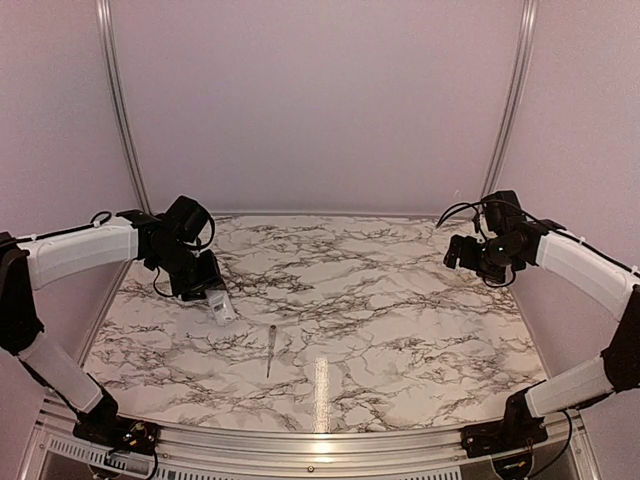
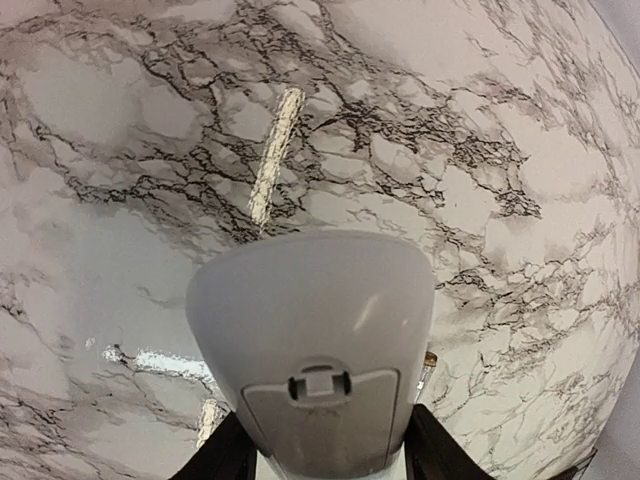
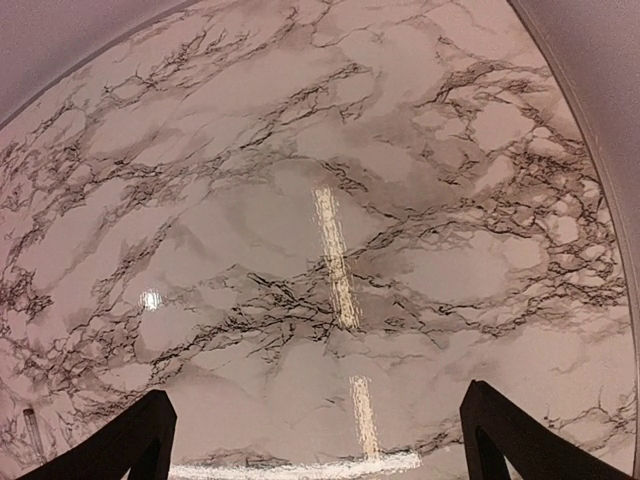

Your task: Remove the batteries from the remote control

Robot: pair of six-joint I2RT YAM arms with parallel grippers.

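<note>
Next, the left gripper releases the remote control on the bare marble [image 1: 313, 367] beside the thin pen-like tool.
My left gripper [image 1: 207, 288] is shut on the remote control [image 1: 222, 306], a slim white bar held low over the left of the marble table. In the left wrist view the remote [image 2: 310, 320] fills the bottom centre between the two dark fingers [image 2: 225, 455]. Its back faces the camera, with the battery cover [image 2: 320, 425] closed and latched. The batteries are hidden. My right gripper [image 1: 463, 254] is open and empty above the far right of the table; in the right wrist view its fingertips [image 3: 135, 435] stand wide apart over bare marble.
A thin pale pen-like tool [image 1: 270, 350] lies on the table in front of the remote; its tip shows beside the remote [image 2: 428, 366]. The marble table [image 1: 380, 320] is walled by pale panels behind and at both sides.
</note>
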